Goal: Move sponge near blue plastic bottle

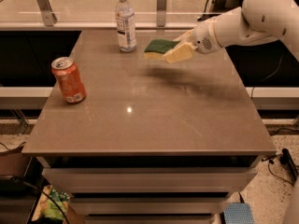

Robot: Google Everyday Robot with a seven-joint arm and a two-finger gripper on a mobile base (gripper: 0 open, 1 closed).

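Note:
I need to release the sponge on the table (157, 55) beside the blue plastic bottle's base, away from the soda can.
The sponge (158, 47), dark green on top over pale yellow foam, is held in the air above the far part of the table. My gripper (179, 46) is shut on the sponge's right end, with the white arm coming in from the upper right. The blue plastic bottle (125, 23), clear with a white cap and a white-and-blue label, stands upright near the table's far edge, just left of the sponge with a small gap between them.
An orange soda can (68, 80) stands upright at the left side of the brown table (140, 125). A metal railing (161, 3) runs behind the far edge. Drawers sit below the tabletop's front edge.

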